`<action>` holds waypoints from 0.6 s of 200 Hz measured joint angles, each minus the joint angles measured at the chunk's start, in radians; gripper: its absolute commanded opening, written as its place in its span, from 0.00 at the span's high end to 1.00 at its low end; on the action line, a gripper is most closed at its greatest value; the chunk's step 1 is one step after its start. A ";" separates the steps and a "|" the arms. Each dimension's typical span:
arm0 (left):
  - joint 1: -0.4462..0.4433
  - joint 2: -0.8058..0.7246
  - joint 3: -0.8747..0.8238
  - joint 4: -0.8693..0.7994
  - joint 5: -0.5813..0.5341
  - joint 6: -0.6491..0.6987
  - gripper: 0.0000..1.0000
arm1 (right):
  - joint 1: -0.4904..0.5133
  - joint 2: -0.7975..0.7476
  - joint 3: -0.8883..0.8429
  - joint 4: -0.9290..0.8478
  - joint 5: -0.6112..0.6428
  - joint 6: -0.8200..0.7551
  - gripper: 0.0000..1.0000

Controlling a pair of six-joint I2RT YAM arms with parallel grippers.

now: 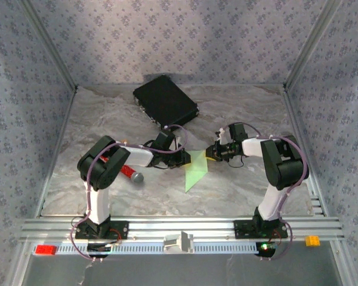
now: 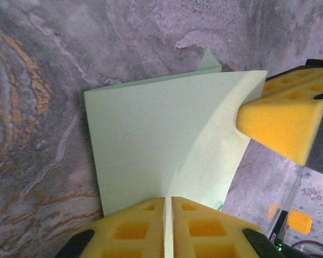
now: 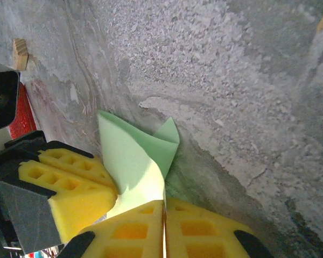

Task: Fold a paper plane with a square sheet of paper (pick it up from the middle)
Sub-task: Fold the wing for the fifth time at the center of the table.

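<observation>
The robot's right gripper pinches the paper by its curled corner while the layers gape, so it should open and take the layers together farther along the paper's edge point(image 2: 234, 171).
The square sheet of paper point(image 1: 196, 168) is light green, loosely bent over with a broad four-sided face, and held up off the middle of the marbled table. From the left, my left gripper point(image 1: 182, 158) is shut on its edge; in the left wrist view the sheet point(image 2: 151, 140) runs into the narrow slit between the yellow pads point(image 2: 132, 228). From the right, my right gripper point(image 1: 210, 154) is shut on the opposite edge. The right wrist view shows the paper point(image 3: 132, 153) curling up from between the closed pads point(image 3: 204, 228). The two grippers face each other, close together.
A black rectangular case point(image 1: 165, 101) lies at the back centre. A red-handled tool with a grey head point(image 1: 131, 174) lies under my left arm. Patterned walls close in three sides. A red block point(image 1: 46, 249) and an orange block point(image 1: 312, 241) sit on the front rail.
</observation>
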 measured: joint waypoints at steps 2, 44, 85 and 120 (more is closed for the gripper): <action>0.000 -0.002 0.000 -0.001 0.000 0.002 0.85 | 0.000 0.000 0.000 0.001 0.000 0.003 0.91; 0.000 -0.060 -0.009 -0.057 -0.012 0.016 0.83 | -0.015 -0.056 -0.066 0.048 -0.006 0.085 0.93; -0.009 -0.078 -0.009 -0.083 -0.020 0.031 0.85 | -0.024 -0.109 -0.107 0.079 -0.026 0.176 0.93; -0.027 -0.036 0.004 -0.111 -0.035 0.034 0.88 | -0.026 -0.125 -0.134 0.098 -0.043 0.214 0.91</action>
